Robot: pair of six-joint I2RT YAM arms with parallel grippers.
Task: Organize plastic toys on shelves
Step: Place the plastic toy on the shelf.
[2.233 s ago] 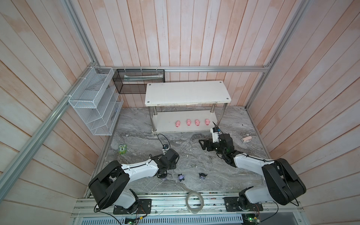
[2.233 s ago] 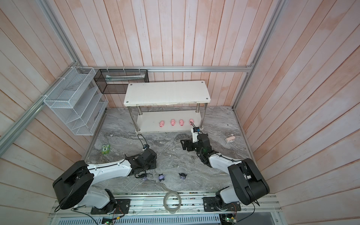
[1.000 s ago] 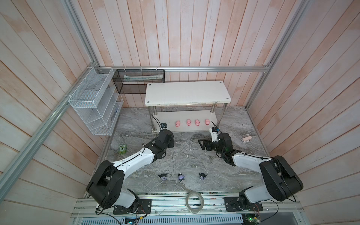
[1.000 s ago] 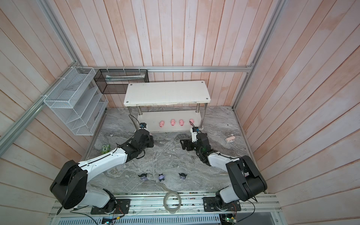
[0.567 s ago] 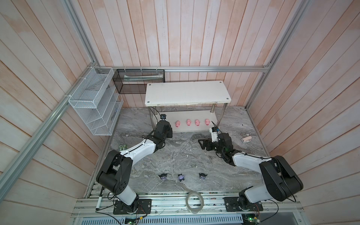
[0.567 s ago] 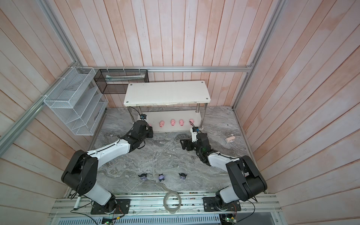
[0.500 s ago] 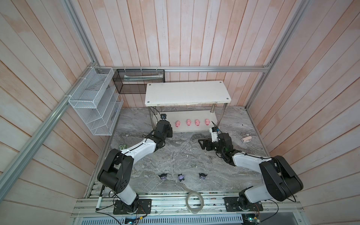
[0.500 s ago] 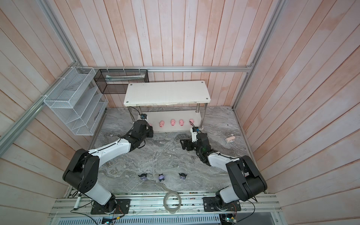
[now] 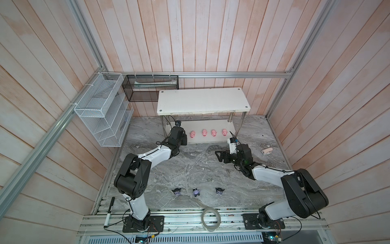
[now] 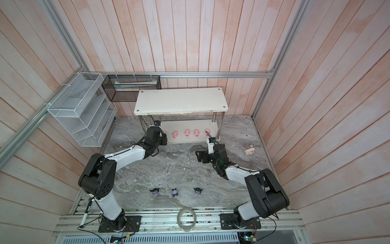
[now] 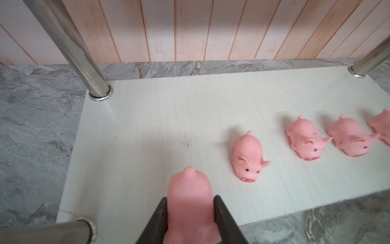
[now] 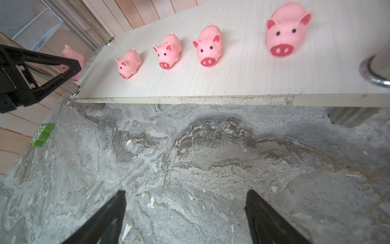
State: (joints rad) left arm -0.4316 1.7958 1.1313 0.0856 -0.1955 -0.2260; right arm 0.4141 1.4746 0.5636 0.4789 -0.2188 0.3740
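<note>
My right gripper will next close on the sides of the black-purple figurine (image 9: 219, 190) at the end of the front row nearest my right gripper.
The shelves (image 9: 202, 101) stand at the back; their lower board (image 11: 147, 126) carries several pink pigs in a row (image 9: 204, 133) (image 10: 187, 133) (image 12: 168, 51). My left gripper (image 11: 191, 198) is shut on one more pink pig (image 11: 190, 190), held over the board's left end beside the nearest standing pig (image 11: 249, 158). My right gripper (image 12: 186, 192) hangs open and empty over the marble floor in front of the board's right end (image 9: 219, 157). Three black-purple figurines (image 9: 176, 191) (image 9: 196, 192) (image 9: 219, 191) stand in a row near the front edge.
Chrome legs (image 11: 69, 48) flank the left gripper. A green toy marked 5 (image 12: 40, 136) lies on the floor at the left. A pink clip (image 9: 267, 151) lies at the right. White wire rack (image 9: 101, 112), black mesh basket (image 9: 149, 87), tape roll (image 9: 210, 217).
My left gripper has edged from just in front of the lower board to over its left end, and has hardly moved in the last half second. The right arm has stayed put.
</note>
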